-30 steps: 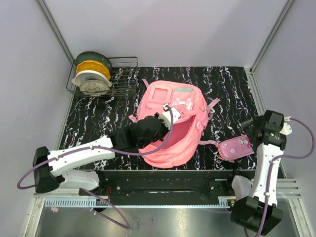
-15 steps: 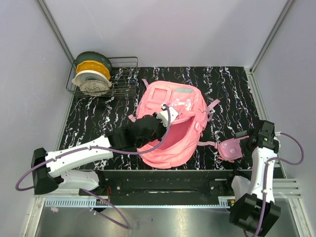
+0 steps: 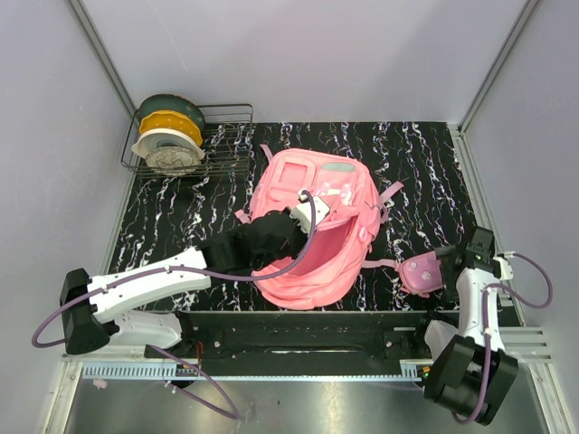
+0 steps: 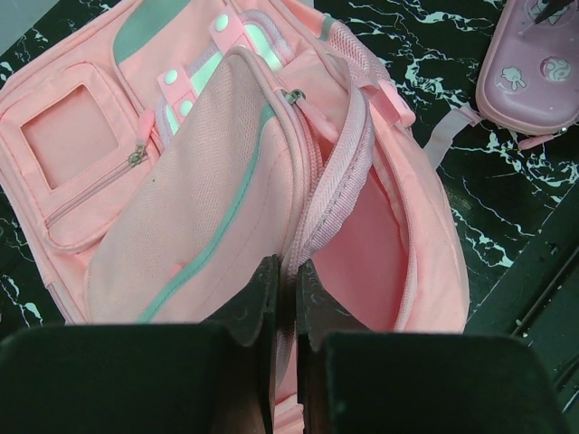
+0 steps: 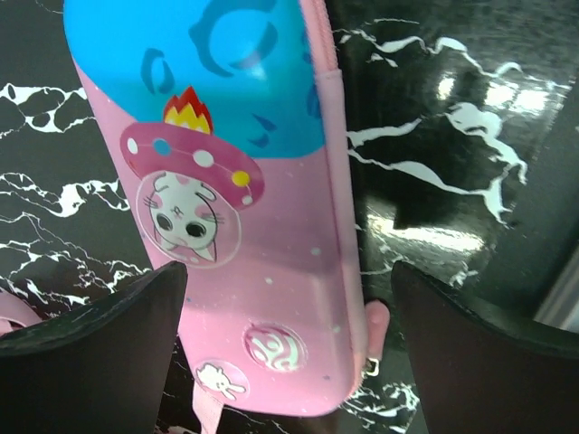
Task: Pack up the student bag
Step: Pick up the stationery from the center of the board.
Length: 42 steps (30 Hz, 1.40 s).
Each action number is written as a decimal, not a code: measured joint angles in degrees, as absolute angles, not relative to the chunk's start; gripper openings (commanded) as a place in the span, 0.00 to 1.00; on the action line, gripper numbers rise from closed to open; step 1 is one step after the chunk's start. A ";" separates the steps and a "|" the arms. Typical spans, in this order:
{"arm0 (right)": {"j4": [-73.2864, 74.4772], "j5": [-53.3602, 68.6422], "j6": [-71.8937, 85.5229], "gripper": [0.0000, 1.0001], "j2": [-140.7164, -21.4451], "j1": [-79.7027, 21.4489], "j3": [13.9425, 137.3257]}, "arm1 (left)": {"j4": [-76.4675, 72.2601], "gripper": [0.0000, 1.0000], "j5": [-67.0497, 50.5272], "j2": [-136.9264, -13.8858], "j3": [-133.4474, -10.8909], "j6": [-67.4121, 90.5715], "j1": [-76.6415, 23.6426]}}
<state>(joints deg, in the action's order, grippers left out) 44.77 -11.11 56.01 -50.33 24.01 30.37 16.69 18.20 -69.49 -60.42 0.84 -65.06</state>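
Next, my right gripper grips the pink middle part [image 3: 433, 270] [image 5: 264, 246] of the pencil case, next to the case's blue end, and pinches it at one long edge, between its front and back.
The pink student bag [image 3: 312, 226] lies in the middle of the black marbled table, its main pocket open. My left gripper [image 3: 291, 220] is shut on the zipper edge of the bag's opening [image 4: 303, 231] and holds the flap up. A small pink cartoon pencil case [image 3: 419, 272] lies to the right of the bag; it also shows in the left wrist view [image 4: 534, 68]. My right gripper [image 5: 288, 344] is open, its fingers [image 5: 99, 353] on either side of the pencil case's near end [image 5: 262, 271], just above it.
A wire rack [image 3: 228, 137] with stacked plates and bowls [image 3: 167, 136] stands at the back left. A pink strap [image 3: 391, 192] trails from the bag's right side. The table's near edge is a black rail [image 3: 298, 330].
My right gripper has moved forward and left, down over the pencil case, its fingers now straddling it. My left gripper still holds the bag's opening, hardly moved.
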 measured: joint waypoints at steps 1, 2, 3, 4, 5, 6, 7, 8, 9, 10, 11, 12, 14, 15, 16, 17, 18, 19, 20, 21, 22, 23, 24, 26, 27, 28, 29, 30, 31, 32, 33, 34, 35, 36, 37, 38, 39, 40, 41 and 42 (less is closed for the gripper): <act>42.96 -11.05 55.99 1.00 -51.22 24.01 29.89 | 16.69 0.00 18.20 -69.49 -60.42 0.97 -65.06; 40.97 -10.92 55.96 1.00 -52.27 24.01 29.32 | 16.67 0.00 18.20 -69.49 -60.42 1.08 -65.06; 39.05 -10.74 55.99 1.00 -53.28 24.01 28.73 | 16.67 0.00 18.20 -69.49 -60.42 1.15 -65.04; 37.12 -10.24 56.01 1.00 -54.04 24.01 28.25 | 16.69 0.00 18.20 -69.49 -60.45 1.19 -64.99; 35.16 -9.91 56.03 1.00 -54.39 24.01 27.73 | 16.73 0.00 18.17 -69.52 -60.51 1.21 -64.95; 32.42 -9.63 56.64 1.00 -54.83 24.01 26.87 | 16.95 0.00 18.17 -69.56 -60.75 1.32 -64.88; 30.61 -9.13 57.06 1.00 -55.16 24.01 26.28 | 17.10 0.00 18.17 -69.63 -61.01 1.39 -64.82; 29.15 -8.34 57.32 1.00 -55.46 24.01 25.98 | 17.15 0.00 18.17 -69.71 -61.19 1.41 -64.77; 27.86 -7.73 57.41 1.00 -55.70 24.01 25.89 | 17.32 0.00 18.17 -69.87 -61.49 1.43 -64.71; 26.72 -7.35 57.41 1.00 -56.27 24.01 25.78 | 17.54 0.00 18.15 -70.00 -61.78 1.50 -64.66; 25.91 -7.25 57.36 1.00 -56.64 24.01 25.63 | 17.69 0.00 18.17 -70.13 -61.98 1.54 -64.66; 24.51 -7.27 57.23 1.00 -57.10 24.01 25.19 | 17.82 0.00 18.15 -70.24 -62.08 1.56 -64.64; 22.61 -7.18 56.62 1.00 -58.61 24.01 25.19 | 17.91 0.00 18.15 -70.24 -62.11 1.61 -64.62; 21.63 -7.05 56.18 1.00 -59.35 24.01 25.41 | 17.93 0.00 18.17 -70.24 -62.11 1.63 -64.62; 20.86 -6.63 55.55 1.00 -61.54 24.01 26.09 | 17.93 0.00 18.17 -70.24 -62.11 1.65 -64.62; 20.03 -6.28 55.02 0.99 -63.46 24.01 27.14 | 17.93 0.00 18.17 -70.24 -62.11 1.72 -64.62; 19.29 -5.87 54.43 0.98 -65.39 24.01 28.12 | 17.93 0.00 18.17 -70.24 -62.11 1.80 -64.62; 18.55 -5.19 53.47 0.93 -68.31 24.03 29.80 | 17.96 0.00 18.17 -70.24 -62.11 1.85 -64.62; 17.67 -4.34 52.45 0.91 -71.11 24.05 31.83 | 17.96 0.00 18.17 -70.24 -62.13 1.89 -64.62; 16.75 -3.46 51.51 0.89 -73.82 24.08 33.58 | 17.98 0.00 18.17 -70.24 -62.13 1.93 -64.62; 15.86 -2.66 50.72 0.84 -76.03 24.08 35.05 | 18.00 0.00 18.17 -70.24 -62.13 2.02 -64.62; 15.05 -1.85 49.87 0.81 -77.67 24.08 36.10 | 18.02 0.00 18.17 -70.24 -62.13 2.02 -64.62; 14.33 -1.06 49.15 0.75 -78.83 24.08 36.80 | 18.02 0.00 18.20 -70.24 -62.15 2.04 -64.62; 12.99 0.23 47.88 0.61 -79.72 24.14 37.08 | 18.11 0.00 18.20 -70.24 -62.17 2.07 -64.62; 12.71 0.91 47.31 0.54 -79.68 24.18 37.06 | 18.15 0.00 18.20 -70.24 -62.17 2.09 -64.62; 12.51 1.74 46.59 0.50 -79.26 24.34 37.04 | 18.26 0.00 18.20 -70.24 -62.22 2.11 -64.62; 12.05 2.55 46.06 0.39 -78.67 24.40 36.88 | 18.39 0.00 18.20 -70.24 -62.22 2.15 -64.62; 11.53 3.16 45.52 0.34 -77.62 24.38 36.56 | 18.41 0.00 18.20 -70.24 -62.22 2.26 -64.62; 11.38 3.66 44.75 0.29 -76.71 24.38 36.32 | 18.41 0.00 18.20 -70.24 -62.22 2.35 -64.60; 11.03 4.23 44.45 0.28 -75.48 24.45 35.99 | 18.44 0.00 18.22 -70.24 -62.22 2.48 -64.60; 10.74 4.73 43.81 0.22 -74.17 24.45 35.77 | 18.44 0.00 18.22 -70.24 -62.24 2.59 -64.60; 10.87 5.28 43.09 0.20 -73.03 24.40 35.51 | 18.44 0.00 18.22 -70.24 -62.22 2.68 -64.60; 11.38 5.80 42.17 0.19 -71.81 24.38 35.09 | 18.44 0.00 18.22 -70.24 -62.24 2.72 -64.60; 12.19 6.46 41.63 0.13 -70.59 24.36 34.63 | 18.44 0.00 18.22 -70.24 -62.22 2.79 -64.60; 13.04 7.05 40.93 0.10 -69.41 24.36 34.28 | 18.44 0.00 18.24 -70.24 -62.22 2.87 -64.58; 13.93 7.64 40.38 0.07 -68.27 24.36 34.02 | 18.44 0.00 18.24 -70.24 -62.24 2.90 -64.55; 14.96 8.45 39.79 0.02 -67.18 24.36 34.00 | 18.44 0.00 18.26 -70.24 -62.22 2.92 -64.55; 15.53 9.19 39.35 0.01 -66.32 24.36 34.02 | 18.44 0.00 18.26 -70.24 -62.22 2.92 -64.55; 16.32 10.24 38.74 0.00 -65.30 24.36 34.11 | 18.44 0.00 18.26 -70.24 -62.24 2.92 -64.55; 17.02 11.42 38.24 0.00 -64.23 24.36 34.13 | 18.44 0.00 18.26 -70.24 -62.22 2.92 -64.55</act>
<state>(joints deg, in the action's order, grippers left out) 17.02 11.42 38.24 -64.23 24.36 34.13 18.44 18.26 -70.24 -62.22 2.92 -64.55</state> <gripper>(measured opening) 0.313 0.076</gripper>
